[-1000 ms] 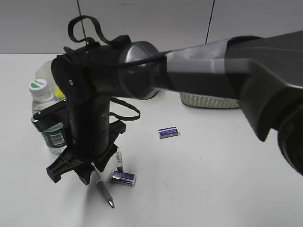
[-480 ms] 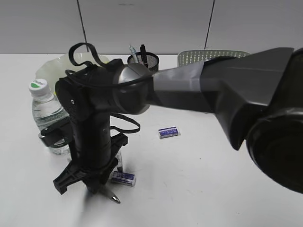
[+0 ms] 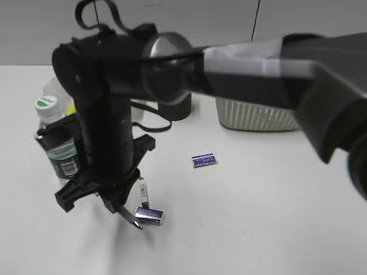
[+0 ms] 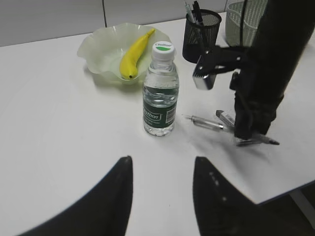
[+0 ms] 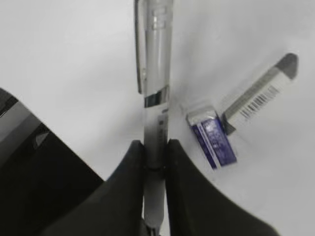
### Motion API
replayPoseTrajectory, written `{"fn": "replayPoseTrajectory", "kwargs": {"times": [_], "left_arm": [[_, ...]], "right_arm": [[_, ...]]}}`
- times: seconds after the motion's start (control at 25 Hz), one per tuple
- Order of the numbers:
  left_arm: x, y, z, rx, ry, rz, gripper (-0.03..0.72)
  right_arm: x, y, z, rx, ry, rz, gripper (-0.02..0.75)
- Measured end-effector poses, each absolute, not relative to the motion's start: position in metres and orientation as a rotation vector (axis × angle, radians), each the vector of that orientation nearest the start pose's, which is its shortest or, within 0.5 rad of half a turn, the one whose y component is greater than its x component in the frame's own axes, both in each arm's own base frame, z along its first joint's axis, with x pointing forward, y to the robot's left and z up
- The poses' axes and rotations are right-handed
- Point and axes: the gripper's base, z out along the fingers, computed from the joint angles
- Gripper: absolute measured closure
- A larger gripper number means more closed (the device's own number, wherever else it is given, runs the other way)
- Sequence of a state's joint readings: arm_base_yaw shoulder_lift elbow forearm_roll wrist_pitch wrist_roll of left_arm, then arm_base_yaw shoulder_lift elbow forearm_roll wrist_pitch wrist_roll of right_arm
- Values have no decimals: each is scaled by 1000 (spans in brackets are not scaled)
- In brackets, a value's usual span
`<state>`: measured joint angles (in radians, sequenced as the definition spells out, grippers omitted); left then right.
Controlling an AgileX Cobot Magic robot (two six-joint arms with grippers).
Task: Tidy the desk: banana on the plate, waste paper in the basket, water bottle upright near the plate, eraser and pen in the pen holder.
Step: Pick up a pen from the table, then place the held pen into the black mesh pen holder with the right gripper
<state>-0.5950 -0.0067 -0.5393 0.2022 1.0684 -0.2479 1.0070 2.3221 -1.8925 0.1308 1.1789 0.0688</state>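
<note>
Next, the right gripper releases the clear pen inside the black mesh pen holder (image 3: 168, 74), beside the perforated green basket.
My right gripper (image 5: 155, 147) is shut on the clear pen (image 5: 156, 88), low over the white desk (image 3: 258, 229); the pen's tip (image 3: 133, 221) pokes out below it. One blue eraser (image 5: 216, 140) lies just beside the pen, another (image 3: 205, 160) further right. The water bottle (image 4: 160, 93) stands upright near the wavy green plate (image 4: 98, 46), which holds the banana (image 4: 134, 51). The black mesh pen holder (image 4: 202, 34) has pens in it. My left gripper (image 4: 162, 164) hovers open and empty before the bottle. The waste paper is out of view.
The perforated green basket (image 3: 258, 114) stands at the back right. A small white piece with a barcode (image 5: 256, 98) lies beside the near eraser. The right arm (image 3: 229, 69) reaches across the desk to the left, hiding much behind it.
The right gripper has closed on the pen, and the pen's tip has swung nearer the near eraser. The right arm sits a little higher. The bottle and erasers have not moved.
</note>
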Motion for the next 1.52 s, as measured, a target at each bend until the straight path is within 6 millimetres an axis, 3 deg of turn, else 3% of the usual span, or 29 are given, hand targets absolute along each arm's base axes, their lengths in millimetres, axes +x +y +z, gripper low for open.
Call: {"fn": "replayPoseTrajectory", "kwargs": {"times": [0.2,0.36,0.48,0.6,0.84,1.0,1.32,1.52], "left_arm": [[-1,20,289,330,1975,-303,381],[-1,20,289,330,1975,-303,381],[-1,20,289,331,1975,-303,381],[-1,20,289,331,1975,-303,381],[-1,20,289,331,1975,-303,381],[-1,20,289,331,1975,-303,381],[-1,20,289,331,1975,-303,381],[-1,20,289,331,1975,-303,381]], "right_arm": [[240,387,231,-1323,2676,215,638],[251,358,294,-1152,2525,108,638],[278,334,320,-971,2444,100,638],[313,316,329,-818,2348,163,638],[374,292,317,-638,2099,282,638],[399,285,283,-587,1975,351,638],[421,296,203,-592,1960,397,638],[427,297,172,-608,1992,388,638]]}}
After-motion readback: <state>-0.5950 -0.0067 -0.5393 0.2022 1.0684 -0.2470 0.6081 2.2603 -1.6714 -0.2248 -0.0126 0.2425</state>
